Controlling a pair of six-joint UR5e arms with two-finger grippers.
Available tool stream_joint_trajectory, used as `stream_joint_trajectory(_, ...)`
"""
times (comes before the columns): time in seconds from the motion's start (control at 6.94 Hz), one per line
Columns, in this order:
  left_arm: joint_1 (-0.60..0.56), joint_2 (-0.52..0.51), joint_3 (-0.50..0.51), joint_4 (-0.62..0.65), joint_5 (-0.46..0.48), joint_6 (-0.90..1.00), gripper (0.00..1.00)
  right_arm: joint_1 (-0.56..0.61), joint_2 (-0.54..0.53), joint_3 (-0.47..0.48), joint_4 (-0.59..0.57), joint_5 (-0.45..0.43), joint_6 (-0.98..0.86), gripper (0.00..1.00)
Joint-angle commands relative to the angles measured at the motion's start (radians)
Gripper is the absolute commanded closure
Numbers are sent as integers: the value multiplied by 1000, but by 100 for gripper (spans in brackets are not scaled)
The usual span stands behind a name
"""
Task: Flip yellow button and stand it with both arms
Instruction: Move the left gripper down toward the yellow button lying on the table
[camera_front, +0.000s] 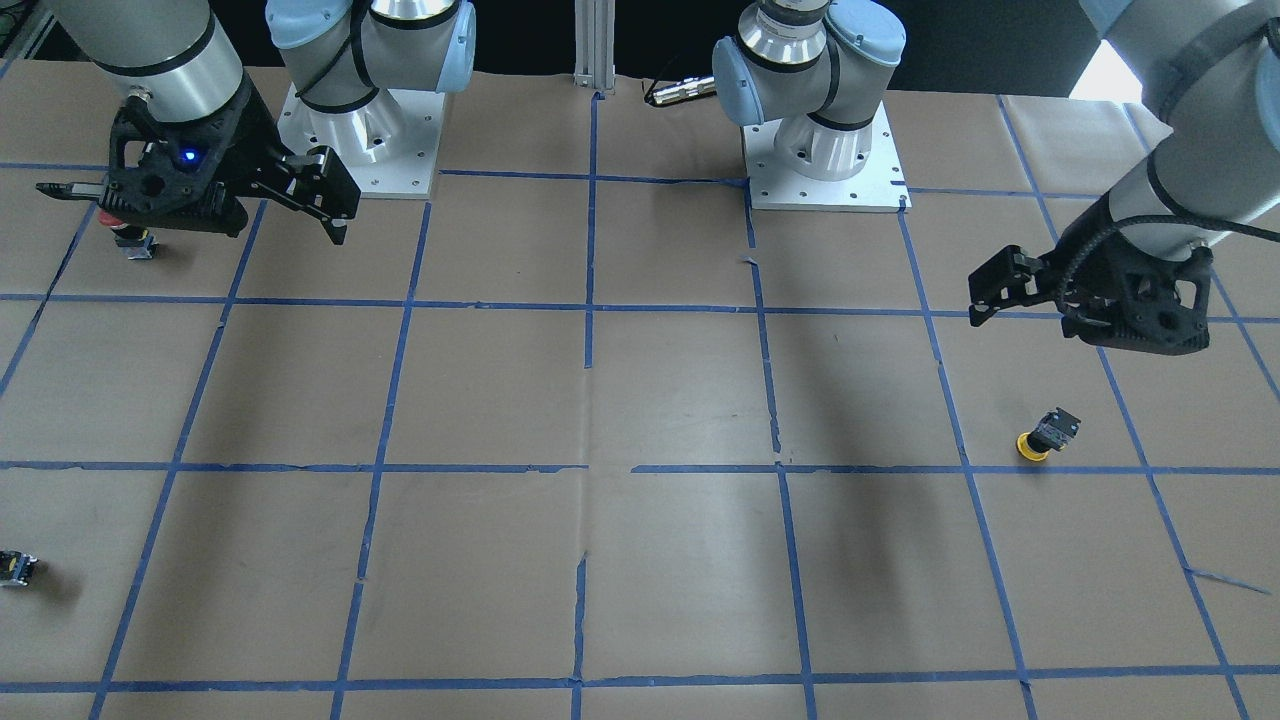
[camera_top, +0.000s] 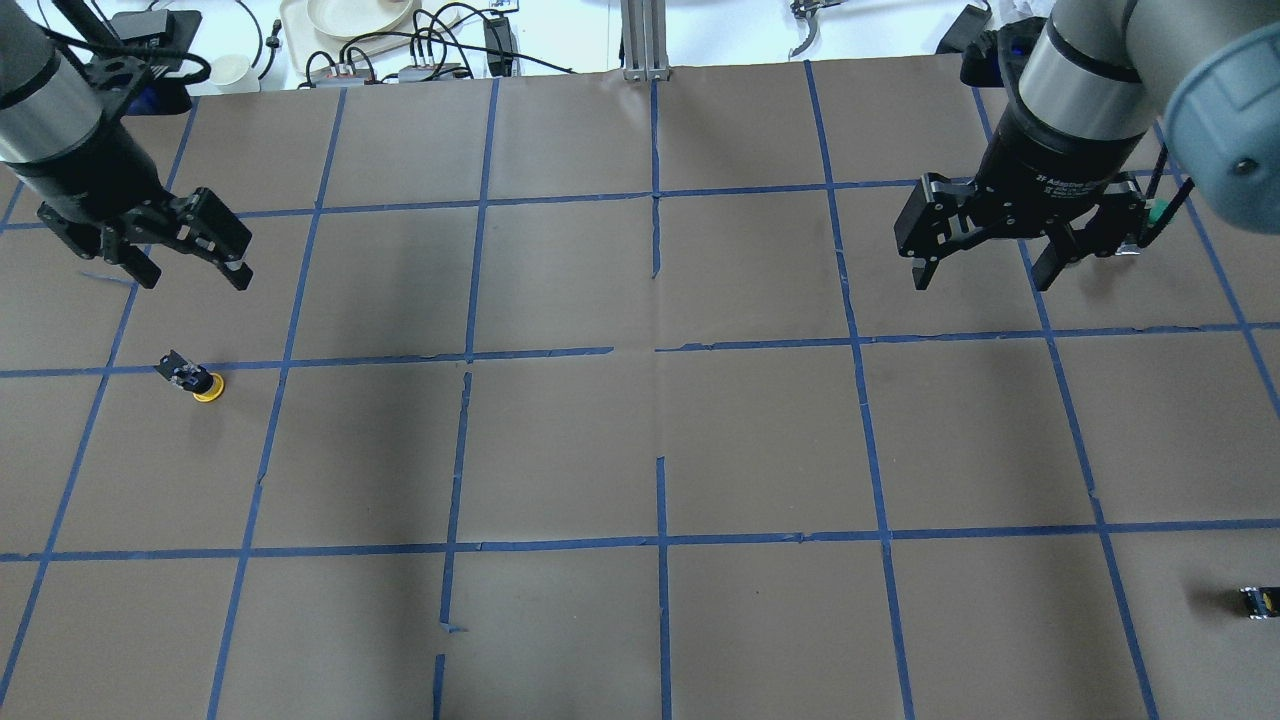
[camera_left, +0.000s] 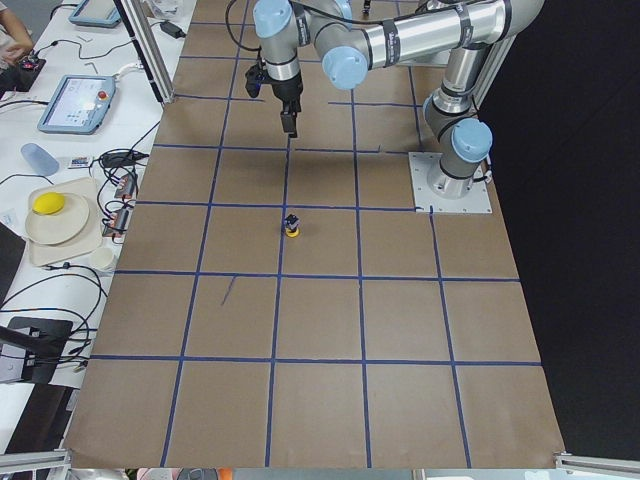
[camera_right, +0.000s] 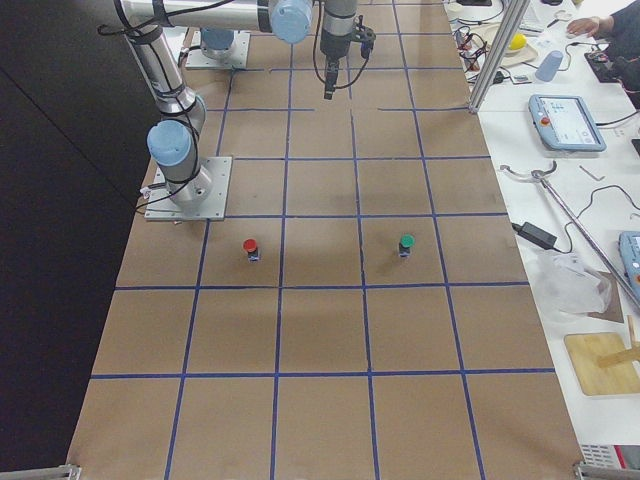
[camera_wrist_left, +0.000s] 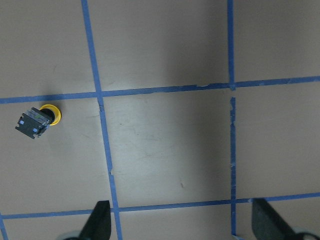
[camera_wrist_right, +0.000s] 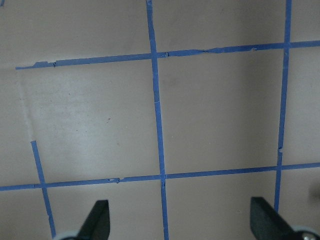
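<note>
Next, I move my left gripper to the grey end (camera_front: 1059, 426) (camera_wrist_left: 33, 123) of the yellow button, opposite the button's yellow cap, and close it there.
The yellow button (camera_top: 197, 381) rests with its yellow cap on the brown paper and its black-and-grey body tilted upward, at the table's left side. It also shows in the front view (camera_front: 1046, 435), the left side view (camera_left: 291, 226) and the left wrist view (camera_wrist_left: 38, 120). My left gripper (camera_top: 192, 274) hangs open and empty in the air behind the button, apart from it; it also shows in the front view (camera_front: 1022, 318) and the left wrist view (camera_wrist_left: 182, 222). My right gripper (camera_top: 982, 280) is open and empty, high over the table's right side (camera_front: 190, 212) (camera_wrist_right: 181, 222).
A red-capped button (camera_front: 131, 237) stands away from my right gripper, and a green-capped one (camera_right: 406, 243) stands beside it. The red-capped button's dark body shows at the right edge of the top view. Blue tape lines grid the brown paper (camera_top: 660, 450).
</note>
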Motion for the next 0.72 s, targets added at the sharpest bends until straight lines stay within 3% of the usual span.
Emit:
stream_joint_trajectory(0.0,113,-32,-91,178,0,209,1,-3,1,-1,-3,-2,-2,0)
stream_joint_trajectory(0.58,228,-201,-159,418,-9,501,2,5,-8,2,-2,11,-3,0)
